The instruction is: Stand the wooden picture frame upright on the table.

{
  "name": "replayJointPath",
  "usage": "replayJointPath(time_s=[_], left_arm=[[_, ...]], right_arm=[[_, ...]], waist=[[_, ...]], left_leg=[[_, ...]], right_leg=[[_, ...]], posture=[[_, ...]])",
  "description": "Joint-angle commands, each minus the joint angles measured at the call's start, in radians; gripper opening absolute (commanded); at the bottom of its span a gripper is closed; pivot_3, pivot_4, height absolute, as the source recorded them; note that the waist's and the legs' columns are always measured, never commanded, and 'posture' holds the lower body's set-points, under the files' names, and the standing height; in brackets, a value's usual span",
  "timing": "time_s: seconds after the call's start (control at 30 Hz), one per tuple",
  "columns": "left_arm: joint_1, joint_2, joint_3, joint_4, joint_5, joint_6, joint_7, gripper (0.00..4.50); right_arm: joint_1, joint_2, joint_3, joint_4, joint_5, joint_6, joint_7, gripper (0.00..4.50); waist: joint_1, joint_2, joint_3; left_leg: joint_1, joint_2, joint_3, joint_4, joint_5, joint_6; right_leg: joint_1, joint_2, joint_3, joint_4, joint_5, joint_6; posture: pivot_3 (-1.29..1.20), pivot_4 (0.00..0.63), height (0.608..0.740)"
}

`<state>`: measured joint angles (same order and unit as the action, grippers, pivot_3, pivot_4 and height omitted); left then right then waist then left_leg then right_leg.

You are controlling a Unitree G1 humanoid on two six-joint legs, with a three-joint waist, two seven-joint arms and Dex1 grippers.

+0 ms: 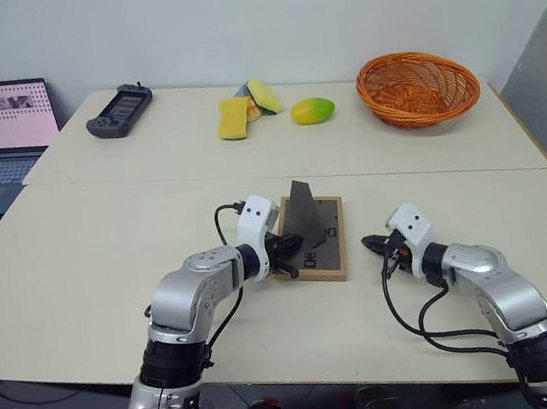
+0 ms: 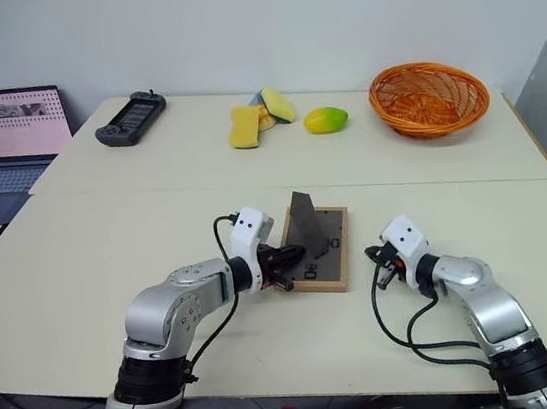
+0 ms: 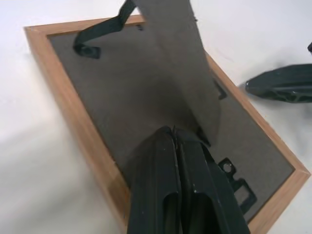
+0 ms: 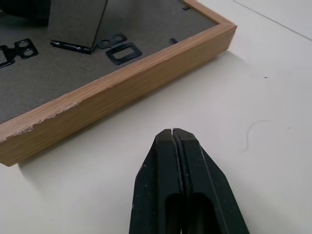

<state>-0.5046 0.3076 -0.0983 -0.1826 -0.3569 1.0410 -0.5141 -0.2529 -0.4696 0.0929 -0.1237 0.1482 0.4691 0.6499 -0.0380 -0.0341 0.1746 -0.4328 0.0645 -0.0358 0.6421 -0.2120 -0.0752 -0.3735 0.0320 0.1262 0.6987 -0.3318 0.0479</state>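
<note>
Next, I back my left gripper off, as it hovers shut over the frame's back by the stand's foot, then open it and take the wooden edge at its near corner (image 2: 297,288).
The wooden picture frame (image 1: 327,240) lies face down on the table (image 1: 108,246), its dark grey back up. Its triangular stand (image 1: 303,216) is folded out and points upward. My left gripper (image 1: 294,248) is shut and hovers over the frame's left part, tips at the foot of the stand (image 3: 190,83). In the left wrist view nothing shows between its fingers (image 3: 156,175). To the right of the frame, my right gripper (image 1: 369,243) is shut and low over the table. The right wrist view shows a gap of bare table between its tips (image 4: 173,131) and the frame's wooden edge (image 4: 122,80).
On the far slab stand an orange wicker basket (image 1: 418,88), a mango (image 1: 312,111), yellow sponges (image 1: 237,116) and a black handheld controller (image 1: 120,111). An open laptop (image 1: 1,124) sits off the table's far left. A seam (image 1: 149,180) crosses the tabletop behind the frame.
</note>
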Motion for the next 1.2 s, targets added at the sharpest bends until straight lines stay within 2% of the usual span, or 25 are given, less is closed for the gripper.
replayJointPath(time_s=[0.03,0.17,0.3,0.57,0.87,1.2], left_arm=[[-0.024,0.030,0.066,-0.011,0.008,-0.024,0.034,0.06],[-0.020,0.070,0.143,-0.050,0.015,0.019,0.095,0.06],[0.034,0.098,0.129,-0.106,0.014,0.064,0.120,0.06],[0.064,0.008,0.058,-0.070,0.014,0.131,0.169,0.06],[-0.023,-0.085,-0.045,0.059,0.026,0.037,0.131,0.06],[-0.026,-0.066,-0.055,0.068,0.031,0.017,0.096,0.06]], right_arm=[[0.009,-0.013,-0.033,-0.040,0.020,0.000,0.001,0.02],[0.022,-0.009,-0.032,-0.044,0.017,-0.005,-0.001,0.02],[0.017,0.005,-0.021,-0.045,0.016,0.000,-0.005,0.02],[-0.012,0.008,-0.030,-0.043,0.023,0.011,0.003,0.02],[-0.006,0.004,-0.035,-0.065,0.031,0.031,-0.008,0.02],[0.039,-0.008,-0.033,-0.042,0.012,0.014,-0.022,0.02]], waist=[[-0.001,0.000,0.000],[-0.001,0.000,0.000],[0.000,0.000,0.000],[0.005,0.001,0.000],[0.012,0.001,0.000],[0.009,0.002,0.000]], left_leg=[[0.000,0.000,0.000,0.000,0.000,0.000],[0.000,0.000,-0.001,0.000,0.000,0.000],[0.000,0.000,-0.001,0.000,0.000,0.000],[0.000,0.000,-0.001,0.000,0.000,0.000],[0.000,-0.003,-0.002,0.000,0.000,0.000],[0.000,-0.003,-0.003,0.000,0.000,0.000]], right_leg=[[0.000,0.000,0.000,0.000,0.000,0.000],[0.000,0.000,0.000,0.000,0.000,0.000],[0.000,0.000,0.000,-0.001,0.000,0.000],[0.001,0.000,-0.001,-0.001,0.000,0.000],[0.003,-0.002,-0.001,-0.002,0.000,0.000],[0.003,-0.002,-0.002,-0.002,0.000,0.000]], posture=[[0.00,0.150,0.740],[0.00,0.150,0.740],[0.00,0.150,0.740],[0.00,0.150,0.740],[0.00,0.150,0.740],[0.00,0.150,0.740]])
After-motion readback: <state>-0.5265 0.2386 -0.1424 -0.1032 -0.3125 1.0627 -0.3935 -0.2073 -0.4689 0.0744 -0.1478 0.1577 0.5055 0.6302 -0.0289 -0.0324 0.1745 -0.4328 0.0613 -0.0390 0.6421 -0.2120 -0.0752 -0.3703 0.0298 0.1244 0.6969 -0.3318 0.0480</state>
